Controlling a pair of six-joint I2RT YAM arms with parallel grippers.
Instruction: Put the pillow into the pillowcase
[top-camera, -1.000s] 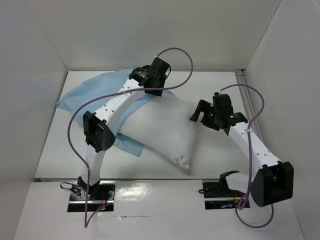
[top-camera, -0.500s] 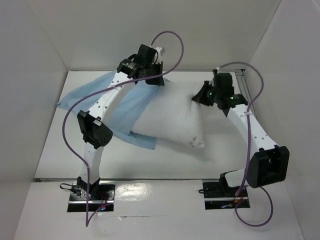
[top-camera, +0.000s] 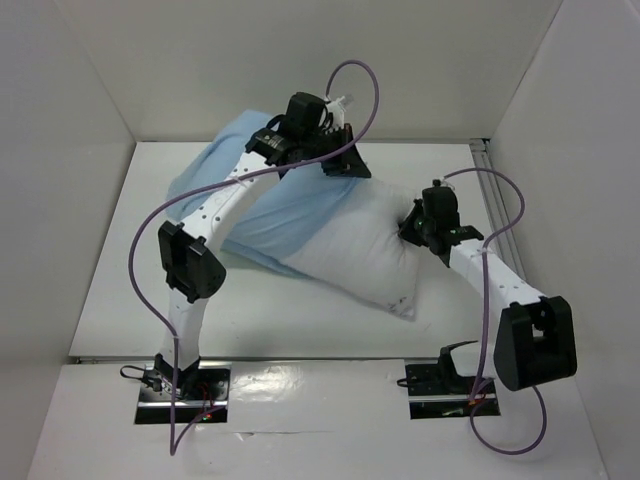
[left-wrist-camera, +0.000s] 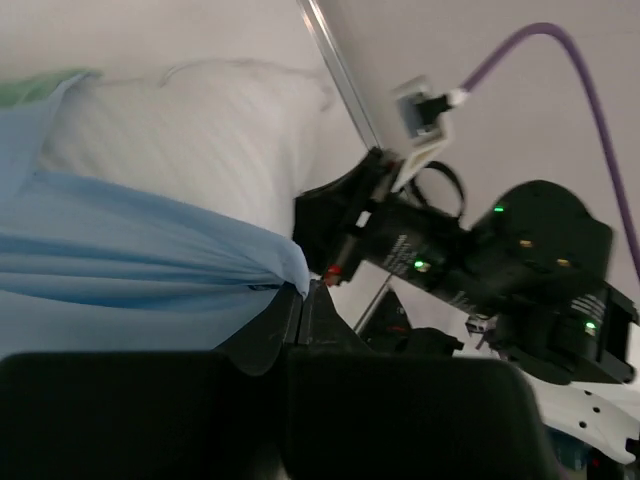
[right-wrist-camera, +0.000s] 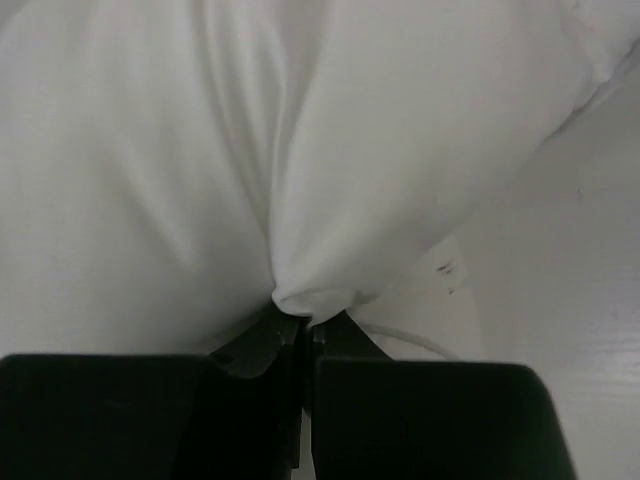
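Observation:
The pillowcase's near edge is behind its far edge on the pillow, so next my right gripper lets go of the pillow while my left gripper takes the pillowcase's near edge (top-camera: 287, 268).
The white pillow (top-camera: 365, 255) lies slantwise mid-table, its near right corner (top-camera: 405, 305) bare. The light blue pillowcase (top-camera: 265, 205) is drawn over its far left half. My left gripper (top-camera: 345, 166) is raised at the back, shut on the pillowcase's edge (left-wrist-camera: 285, 268); its closed fingertips (left-wrist-camera: 303, 292) pinch the blue cloth, with the pillow (left-wrist-camera: 190, 130) bulging behind. My right gripper (top-camera: 414, 222) is shut on a pinch of fabric at the pillow's right end. In the right wrist view, white cloth (right-wrist-camera: 300, 150) gathers into the closed fingertips (right-wrist-camera: 306, 322).
White walls enclose the table on three sides. A metal rail (top-camera: 492, 185) runs along the right edge at the back. The left arm's purple cable (top-camera: 355, 80) loops above the pillowcase. In the left wrist view, the right arm's black wrist (left-wrist-camera: 470, 265) sits close by.
The right gripper shut on the pillow's right end. The left gripper closed on the pillowcase edge and drew the blue cloth rightward over the pillow's far half.

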